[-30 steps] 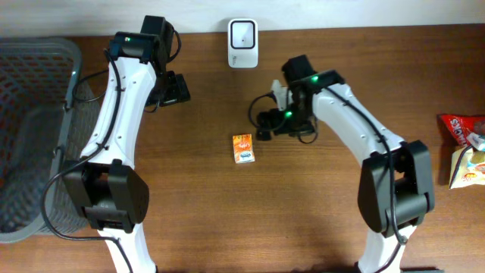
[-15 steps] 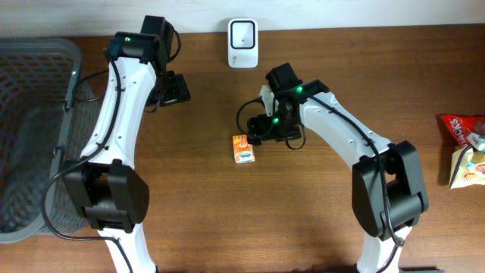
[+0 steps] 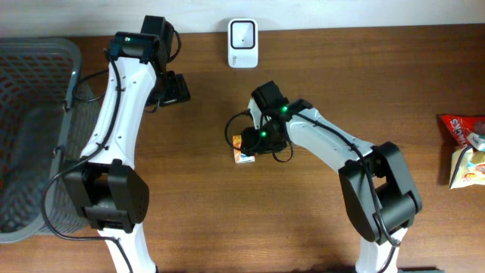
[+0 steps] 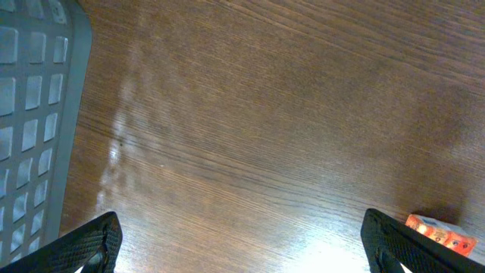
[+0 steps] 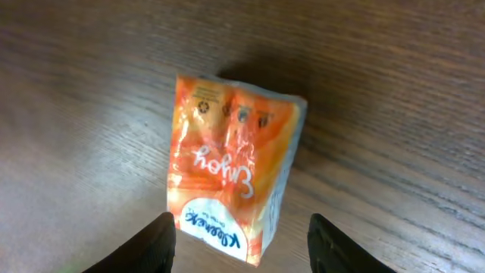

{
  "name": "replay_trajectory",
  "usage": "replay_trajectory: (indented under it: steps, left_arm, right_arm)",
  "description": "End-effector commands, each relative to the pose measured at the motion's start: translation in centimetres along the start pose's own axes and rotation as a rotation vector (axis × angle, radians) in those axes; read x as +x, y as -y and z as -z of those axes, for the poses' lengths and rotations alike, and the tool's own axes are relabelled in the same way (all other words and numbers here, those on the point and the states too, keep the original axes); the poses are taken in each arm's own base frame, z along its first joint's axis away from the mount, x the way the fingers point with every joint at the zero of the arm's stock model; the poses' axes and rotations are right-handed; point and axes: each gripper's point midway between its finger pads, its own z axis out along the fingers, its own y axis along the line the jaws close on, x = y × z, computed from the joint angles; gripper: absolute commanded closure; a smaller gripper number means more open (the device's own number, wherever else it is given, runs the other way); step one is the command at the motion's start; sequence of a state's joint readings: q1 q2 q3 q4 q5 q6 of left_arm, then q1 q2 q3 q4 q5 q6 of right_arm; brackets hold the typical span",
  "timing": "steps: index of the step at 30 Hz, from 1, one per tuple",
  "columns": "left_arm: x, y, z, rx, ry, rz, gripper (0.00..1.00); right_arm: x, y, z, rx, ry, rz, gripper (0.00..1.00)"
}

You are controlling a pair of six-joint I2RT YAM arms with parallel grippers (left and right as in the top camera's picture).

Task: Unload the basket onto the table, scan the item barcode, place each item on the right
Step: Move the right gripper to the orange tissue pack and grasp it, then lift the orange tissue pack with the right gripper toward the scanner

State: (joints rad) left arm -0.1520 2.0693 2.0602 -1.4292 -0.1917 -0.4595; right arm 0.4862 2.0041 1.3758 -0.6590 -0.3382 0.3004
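Observation:
My right fingers straddle only the tissue pack's white end; I will move farther over and pinch its middle (image 5: 229,168) before lifting.
The item, a small orange and white tissue pack (image 3: 243,158), lies flat on the wooden table near the middle. My right gripper (image 3: 255,142) hangs right above it. In the right wrist view the pack (image 5: 231,178) sits between the two dark fingers (image 5: 161,241); the gripper (image 5: 242,236) is open, with a gap showing on each side. My left gripper (image 3: 173,89) hovers open over bare wood at the back left, and its wrist view catches the pack's corner (image 4: 439,231) at the lower right. No barcode shows on the pack.
A white barcode scanner (image 3: 242,33) stands at the table's back edge, behind the pack. A grey mesh basket (image 3: 30,114) fills the left side. Snack bags (image 3: 462,148) lie at the right edge.
My right arm has swung left and come down over the tissue pack, its jaws narrowing around it. The left arm has not moved.

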Motion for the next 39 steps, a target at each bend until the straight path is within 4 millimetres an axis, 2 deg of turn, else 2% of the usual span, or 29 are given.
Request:
replay_trajectory:
  steps: [1, 3, 5, 6, 8, 9, 13, 15, 19, 21, 24, 28, 29, 32, 36, 37, 39]
  left_arm:
    - [-0.2, -0.2, 0.9, 0.003, 0.024, -0.008, 0.01]
    - [-0.2, -0.2, 0.9, 0.003, 0.024, -0.008, 0.01]
    - [-0.2, -0.2, 0.9, 0.003, 0.024, -0.008, 0.01]
    - [-0.2, -0.2, 0.9, 0.003, 0.024, -0.008, 0.01]
    - [-0.2, -0.2, 0.9, 0.003, 0.024, -0.008, 0.01]
    - [-0.2, -0.2, 0.9, 0.003, 0.024, -0.008, 0.01]
    - [-0.2, -0.2, 0.9, 0.003, 0.024, -0.008, 0.01]
    - [-0.2, -0.2, 0.9, 0.003, 0.024, -0.008, 0.01]
    - [-0.2, -0.2, 0.9, 0.003, 0.024, -0.008, 0.01]
    - [-0.2, -0.2, 0.9, 0.003, 0.024, -0.008, 0.01]
    - [-0.2, -0.2, 0.9, 0.003, 0.024, -0.008, 0.01]
    - [-0.2, -0.2, 0.9, 0.003, 0.024, -0.008, 0.01]
    - [-0.2, -0.2, 0.9, 0.003, 0.024, -0.008, 0.01]
    - [-0.2, -0.2, 0.9, 0.003, 0.024, -0.008, 0.01]
    - [-0.2, -0.2, 0.9, 0.003, 0.024, -0.008, 0.01]
    - [-0.2, -0.2, 0.9, 0.003, 0.024, -0.008, 0.01]
    - [-0.2, -0.2, 0.9, 0.003, 0.024, -0.008, 0.01]
  right_arm:
    - [1.1, 0.7, -1.4, 0.008, 0.0, -0.087, 0.45]
    - [1.6, 1.1, -2.0, 0.01, 0.0, -0.096, 0.46]
    - [1.5, 1.2, -2.1, 0.014, 0.007, -0.094, 0.6]
    - [1.4, 1.2, -2.1, 0.012, 0.012, -0.092, 0.71]
    - [1.1, 1.5, -2.0, 0.03, 0.027, -0.089, 0.78]
    - [0.8, 1.8, -2.0, 0.046, 0.038, -0.088, 0.77]
    - [-0.1, 3.2, -1.8, 0.132, 0.09, -0.08, 0.55]
    - [-0.9, 3.1, -1.8, 0.129, 0.121, -0.04, 0.51]
    - [-1.7, 2.3, -1.7, 0.098, 0.145, 0.052, 0.52]
    - [-1.6, 1.6, -1.8, 0.061, 0.135, 0.144, 0.59]
    - [-1.6, 1.6, -1.7, 0.063, 0.131, 0.148, 0.6]
    - [-2.9, 0.4, 1.2, 0.078, 0.161, 0.199, 0.56]
    - [-3.9, -0.3, 2.3, 0.071, 0.193, 0.21, 0.55]
    - [-5.4, -1.1, 3.2, 0.058, 0.249, 0.226, 0.55]
    - [-6.3, -1.4, 3.1, 0.049, 0.285, 0.237, 0.55]
    - [-6.2, -1.2, 2.7, 0.051, 0.275, 0.234, 0.56]
    - [-5.5, -0.1, 0.5, 0.064, 0.224, 0.219, 0.56]
